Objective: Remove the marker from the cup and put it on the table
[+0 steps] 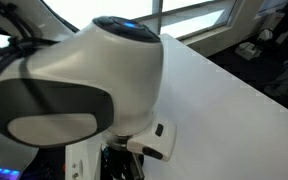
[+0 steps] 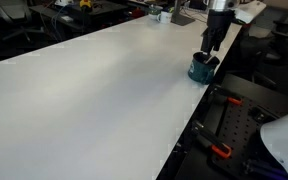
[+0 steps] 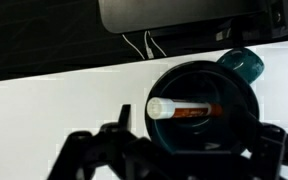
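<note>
The marker leans lengthwise along my gripper's closing line, so I should open the gripper, realign it and pinch the sides of its pale end (image 3: 161, 108) before lifting it out.
In an exterior view the cup (image 2: 200, 69), dark with a teal tint, stands on the white table (image 2: 94, 90) close to its edge. My gripper (image 2: 210, 52) hangs just above it. From the wrist view I look straight down into the cup (image 3: 199, 80). The marker (image 3: 184, 109) leans inside it, with its pale round end toward me and an orange-red band along its body. My gripper (image 3: 196, 135) is open. Its dark fingers (image 3: 122, 122) straddle the cup's near rim and touch nothing. The cup's teal handle (image 3: 242, 63) sticks out at the far side.
The table edge runs right beside the cup, with a black frame and red clamps (image 2: 219, 150) below it. Clutter (image 2: 164, 14) sits at the table's far end. The arm's white body (image 1: 74, 80) fills most of an exterior view, with table (image 1: 234, 110) showing beyond it.
</note>
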`<state>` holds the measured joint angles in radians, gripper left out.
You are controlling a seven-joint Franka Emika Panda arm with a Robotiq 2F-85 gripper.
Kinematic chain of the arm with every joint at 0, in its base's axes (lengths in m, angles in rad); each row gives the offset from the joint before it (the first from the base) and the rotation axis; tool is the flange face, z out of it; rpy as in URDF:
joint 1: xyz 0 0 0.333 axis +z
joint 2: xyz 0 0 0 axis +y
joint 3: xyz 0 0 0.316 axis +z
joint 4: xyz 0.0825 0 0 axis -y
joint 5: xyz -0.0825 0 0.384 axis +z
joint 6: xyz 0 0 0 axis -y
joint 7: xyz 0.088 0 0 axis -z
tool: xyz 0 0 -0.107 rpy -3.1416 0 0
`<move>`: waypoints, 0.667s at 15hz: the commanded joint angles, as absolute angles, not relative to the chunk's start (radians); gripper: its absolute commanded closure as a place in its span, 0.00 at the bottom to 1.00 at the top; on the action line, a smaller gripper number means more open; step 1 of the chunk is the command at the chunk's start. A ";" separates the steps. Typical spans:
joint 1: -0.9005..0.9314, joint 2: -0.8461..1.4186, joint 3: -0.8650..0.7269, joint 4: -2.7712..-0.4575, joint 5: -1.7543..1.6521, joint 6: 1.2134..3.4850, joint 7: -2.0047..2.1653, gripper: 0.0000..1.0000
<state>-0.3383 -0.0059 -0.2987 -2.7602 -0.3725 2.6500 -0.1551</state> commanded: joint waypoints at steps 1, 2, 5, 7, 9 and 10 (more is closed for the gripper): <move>-0.330 0.017 -0.305 -2.756 -0.290 2.660 -0.244 0.26; -0.329 0.021 -0.304 -2.754 -0.274 2.656 -0.260 0.34; -0.331 0.033 -0.307 -2.745 -0.267 2.649 -0.271 0.58; -0.333 0.043 -0.311 -2.740 -0.276 2.644 -0.264 0.73; -0.336 0.045 -0.317 -2.733 -0.286 2.636 -0.259 0.86; -0.336 0.047 -0.320 -2.733 -0.291 2.637 -0.253 0.88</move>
